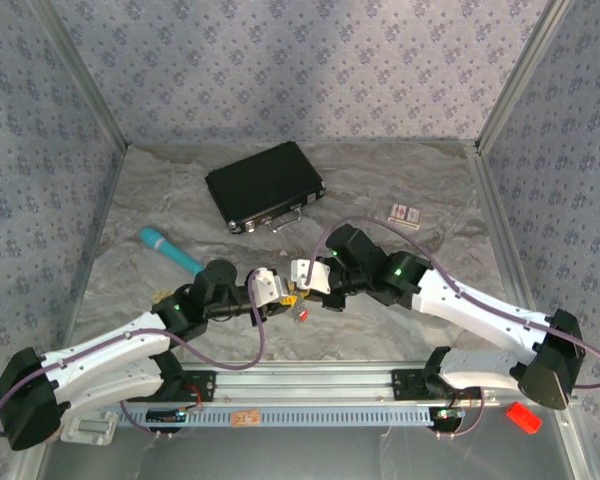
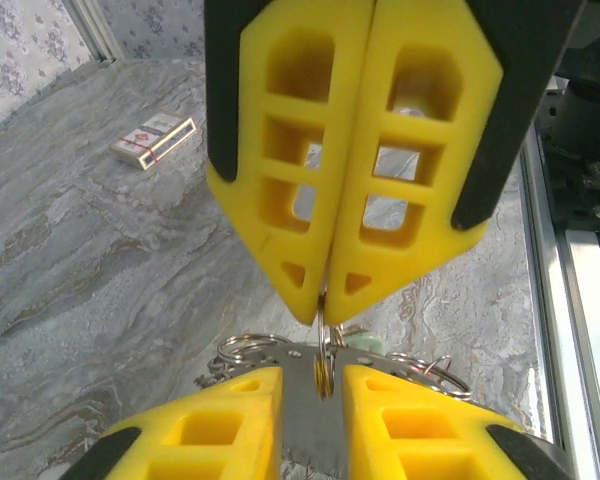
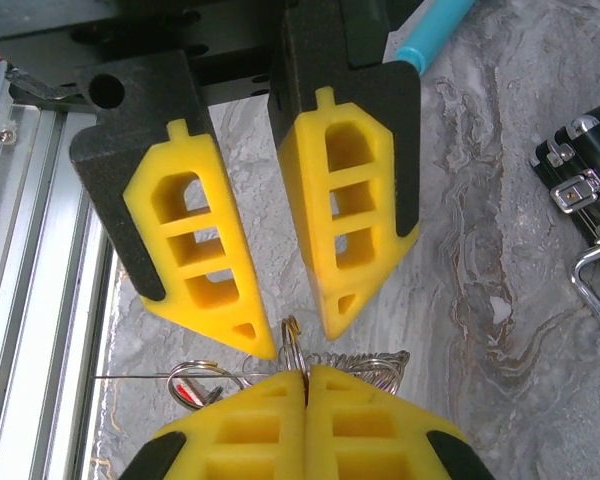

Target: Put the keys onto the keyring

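The closed fingertips of my right gripper cover the split ring's pinched edge, so my left gripper needs to grab the ring's free edge (image 2: 324,378) before my right gripper opens.
My right gripper (image 3: 305,372) is shut on a small split ring (image 3: 292,335) that stands up from its fingertips. My left gripper (image 3: 302,325) faces it tip to tip. In the left wrist view the left gripper (image 2: 312,385) is open by a narrow gap, and the split ring (image 2: 323,370) hangs inside that gap from the right gripper (image 2: 322,305). A coiled grey keyring (image 3: 375,365) and more small rings trail under the fingers. A key with a red head (image 3: 185,393) hangs on one ring. From above, both grippers meet mid-table with the red key (image 1: 303,313) just below them.
A black case (image 1: 267,186) lies at the back, a teal stick (image 1: 170,248) to the left and a small card box (image 1: 405,214) to the right. The aluminium rail (image 1: 300,385) runs along the near edge behind the grippers.
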Controlling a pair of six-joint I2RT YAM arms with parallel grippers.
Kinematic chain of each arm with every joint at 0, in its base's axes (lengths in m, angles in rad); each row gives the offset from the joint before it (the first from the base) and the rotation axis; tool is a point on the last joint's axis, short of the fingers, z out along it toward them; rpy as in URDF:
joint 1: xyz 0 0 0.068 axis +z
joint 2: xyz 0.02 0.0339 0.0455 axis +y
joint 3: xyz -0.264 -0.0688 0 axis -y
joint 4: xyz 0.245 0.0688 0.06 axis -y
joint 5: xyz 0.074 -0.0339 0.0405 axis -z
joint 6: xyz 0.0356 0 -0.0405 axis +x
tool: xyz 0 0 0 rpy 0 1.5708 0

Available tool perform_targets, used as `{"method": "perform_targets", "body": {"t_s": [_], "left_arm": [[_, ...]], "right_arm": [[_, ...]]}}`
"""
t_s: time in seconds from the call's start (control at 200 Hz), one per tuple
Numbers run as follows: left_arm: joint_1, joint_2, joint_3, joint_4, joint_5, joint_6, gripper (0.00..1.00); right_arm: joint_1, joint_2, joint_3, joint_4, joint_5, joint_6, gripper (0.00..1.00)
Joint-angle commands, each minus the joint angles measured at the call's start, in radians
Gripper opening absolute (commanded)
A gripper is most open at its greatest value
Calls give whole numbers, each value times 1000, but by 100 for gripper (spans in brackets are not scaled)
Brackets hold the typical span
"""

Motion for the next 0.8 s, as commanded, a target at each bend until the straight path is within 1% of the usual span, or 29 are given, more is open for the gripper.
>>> {"method": "perform_targets", "body": {"t_s": [0.0, 0.065, 0.155, 0.17, 0.19, 0.22, 0.24, 0.285, 0.355, 0.475, 0.8], "left_arm": [[-7, 4, 25, 43, 33, -6, 14], [-7, 2, 25, 38, 35, -1, 0], [-8, -2, 23, 32, 36, 2, 0], [-8, -3, 22, 35, 36, 2, 0], [-7, -6, 18, 38, 36, 2, 0], [-7, -11, 13, 50, 36, 0, 0], [-8, -15, 7, 59, 36, -2, 0], [-7, -23, -11, 91, 38, -10, 0], [-7, -34, -35, 147, 42, -23, 0], [-7, -34, -57, 199, 45, -39, 0], [-8, -31, -93, 280, 52, -86, 0]], "right_arm": [[14, 9, 37, -36, 12, -23, 0], [15, 9, 40, -41, 14, -22, 0], [0, -15, 22, -16, -11, 1, 0], [-8, -26, 13, 0, -21, 9, 4], [-18, -41, 1, 19, -39, 21, 12], [-42, -63, -24, 52, -75, 38, 21], [-58, -79, -46, 75, -106, 51, 24], [-94, -106, -85, 122, -156, 81, 27], [-123, -125, -119, 157, -218, 104, 28], [-123, -115, -137, 182, -259, 118, 29], [-118, -67, -151, 198, -258, 116, 28]]}}
